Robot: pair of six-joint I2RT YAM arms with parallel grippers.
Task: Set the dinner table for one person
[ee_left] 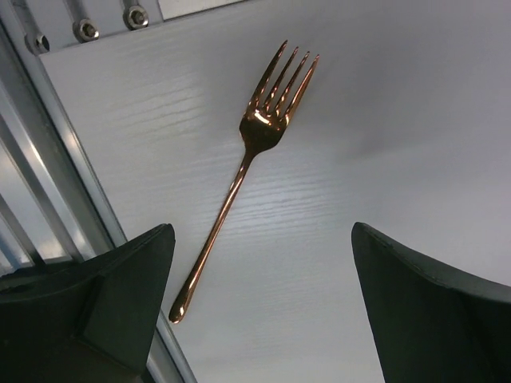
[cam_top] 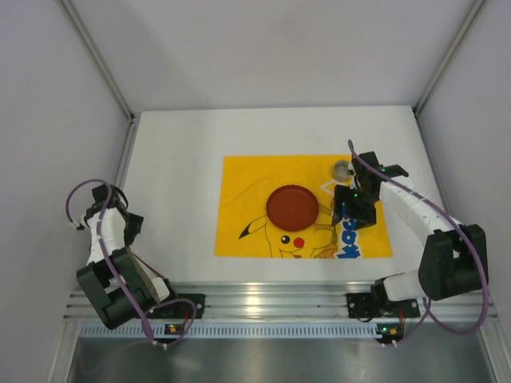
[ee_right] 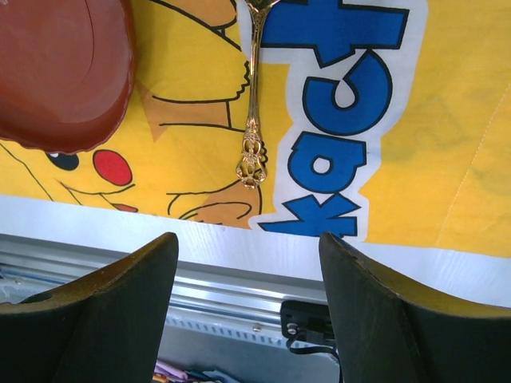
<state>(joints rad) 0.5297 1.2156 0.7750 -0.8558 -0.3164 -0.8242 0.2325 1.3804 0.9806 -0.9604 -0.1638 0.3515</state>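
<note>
The robot's left gripper should close on the copper fork's handle [cam_top: 137, 257] [ee_left: 227, 206], near the middle of the handle rather than right by the fork's head.
The dinner table [cam_top: 176, 159] is a white tabletop with a silver rail [cam_top: 263, 299] at its near edge. A yellow cartoon mat [cam_top: 239, 179] lies on it, with a red plate [cam_top: 291, 207] at its middle and a small cup [cam_top: 343, 169] behind the plate to the right. My left gripper [cam_top: 120, 214] is open over the table's left edge, above a copper fork [ee_left: 249, 155] that lies flat between and ahead of its fingers [ee_left: 120, 295]. My right gripper [cam_top: 355, 209] is open and empty above the mat, right of the plate [ee_right: 64, 72]. A gold ornate utensil handle [ee_right: 253, 120] lies there; its head is out of view.
White walls with aluminium corner posts [cam_top: 100, 60] enclose the table on three sides. In the left wrist view a frame rail [ee_left: 56, 159] runs close beside the fork's handle. Blue lettering [ee_right: 343, 104] is printed on the mat [ee_right: 447, 144] right of the gold utensil.
</note>
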